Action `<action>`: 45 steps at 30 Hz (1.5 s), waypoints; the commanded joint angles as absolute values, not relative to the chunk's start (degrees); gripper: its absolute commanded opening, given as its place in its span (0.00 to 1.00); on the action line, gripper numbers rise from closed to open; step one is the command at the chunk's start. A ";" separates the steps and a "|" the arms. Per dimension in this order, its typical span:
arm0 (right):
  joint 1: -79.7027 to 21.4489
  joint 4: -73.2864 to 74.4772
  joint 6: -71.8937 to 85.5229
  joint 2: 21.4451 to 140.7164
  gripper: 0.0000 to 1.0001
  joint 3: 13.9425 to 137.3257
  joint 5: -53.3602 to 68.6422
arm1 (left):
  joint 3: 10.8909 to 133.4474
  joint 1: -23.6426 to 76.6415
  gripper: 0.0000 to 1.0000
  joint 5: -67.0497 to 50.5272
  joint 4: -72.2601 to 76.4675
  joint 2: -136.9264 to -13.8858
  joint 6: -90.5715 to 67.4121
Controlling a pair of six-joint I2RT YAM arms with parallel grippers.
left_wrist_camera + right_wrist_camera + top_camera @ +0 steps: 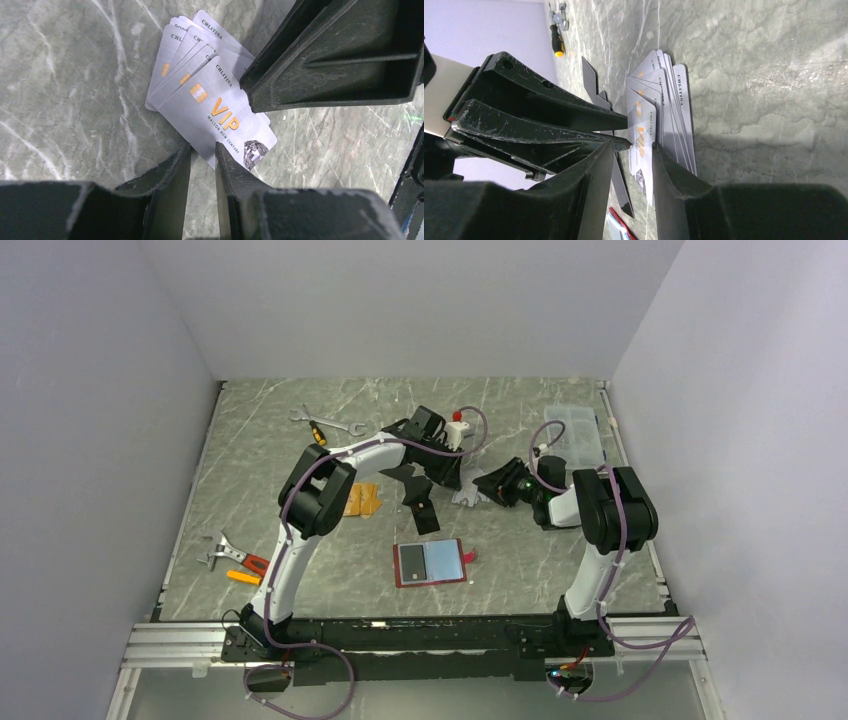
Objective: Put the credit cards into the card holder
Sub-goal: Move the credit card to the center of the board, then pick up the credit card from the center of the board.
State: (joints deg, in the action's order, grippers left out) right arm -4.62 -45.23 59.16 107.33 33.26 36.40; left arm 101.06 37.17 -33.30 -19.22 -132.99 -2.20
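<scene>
I need to tip the top VIP card [261, 156] up between my grippers and then close my right gripper on it, because my grippers face each other across the card's long edges.
The silver-grey credit cards [220, 107] lie fanned on the table, a "VIP" card on top. My left gripper [202, 150] stands over the top card's near corner, open by a narrow gap that the corner pokes into. My right gripper [634, 145] faces it from the other side, open, with the same card [644, 140] between its fingertips. From above, both grippers [450, 480] [492, 485] meet over that stack [465, 498]. Black cards [425, 516] and orange cards [361, 500] lie to the left. The dark-red card holder [430, 562] lies open nearer the bases.
A clear compartment box [575, 432] sits at the back right. A wrench and screwdriver [320, 426] lie at the back left, pliers and an orange tool [232, 562] at the near left. White walls enclose the table.
</scene>
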 commanded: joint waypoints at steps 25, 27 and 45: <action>-7.56 -57.34 63.11 105.42 0.30 31.97 43.81 | 98.68 39.85 0.29 -39.51 -19.07 -133.00 -4.61; -7.58 -57.01 62.81 105.97 0.30 31.85 43.54 | 98.67 39.82 0.29 -39.38 -19.05 -132.86 -4.49; -7.80 -22.32 41.73 94.52 0.47 39.18 32.94 | 97.50 39.07 0.28 -38.01 -19.10 -131.13 -3.43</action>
State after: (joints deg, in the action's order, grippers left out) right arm -7.46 -31.51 49.89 98.32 35.27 36.91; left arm 98.61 38.48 -38.26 -16.97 -132.68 -4.14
